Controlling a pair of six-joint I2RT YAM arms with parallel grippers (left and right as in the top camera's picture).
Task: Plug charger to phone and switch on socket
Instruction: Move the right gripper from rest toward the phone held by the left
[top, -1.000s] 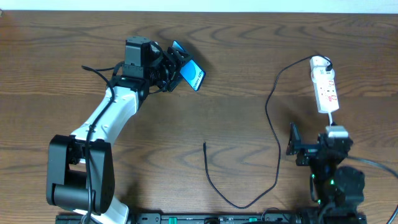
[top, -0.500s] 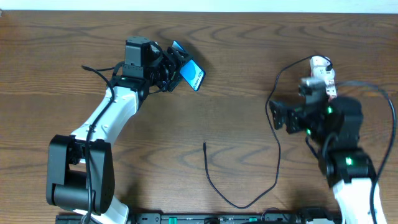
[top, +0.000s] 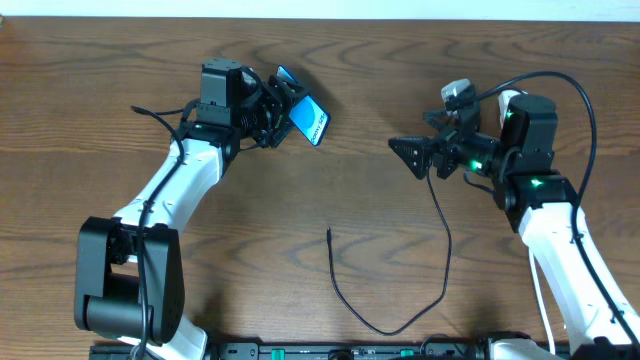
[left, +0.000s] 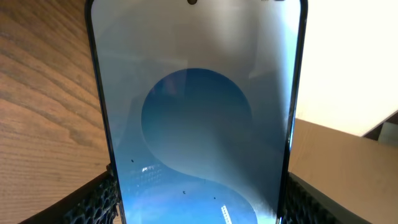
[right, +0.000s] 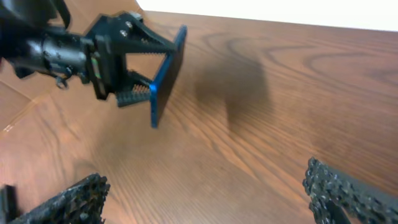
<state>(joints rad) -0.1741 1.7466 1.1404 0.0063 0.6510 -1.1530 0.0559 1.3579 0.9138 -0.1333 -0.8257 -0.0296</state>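
Note:
My left gripper holds the long sides of the phone. So my right gripper will next go to the phone's loose end (top: 317, 129) (right: 157, 113) with the white writing and close there.
The phone (top: 306, 119), blue-screened with a black edge, is held off the table at the back left, and my left gripper (top: 291, 110) is shut on its two long sides. In the left wrist view the phone (left: 199, 118) fills the frame between the fingers (left: 93, 200). My right gripper (top: 411, 155) points left toward it with its jaws wide open and nothing between them. The right wrist view shows the phone (right: 165, 73) edge-on in the left gripper. The charger (top: 385, 328) loops over the table, and its plug tip (top: 329, 233) lies free at the centre. The socket (top: 511, 98) is mostly hidden under my right arm.
The brown wooden table (top: 350, 60) runs to a pale wall at the back. The left arm's base (top: 125, 285) stands at the front left. Thick black robot cables (top: 585, 95) arch over the right arm.
My right arm has swung from the front right edge up to the back and turned left, now covering the socket. The left arm and phone have not moved.

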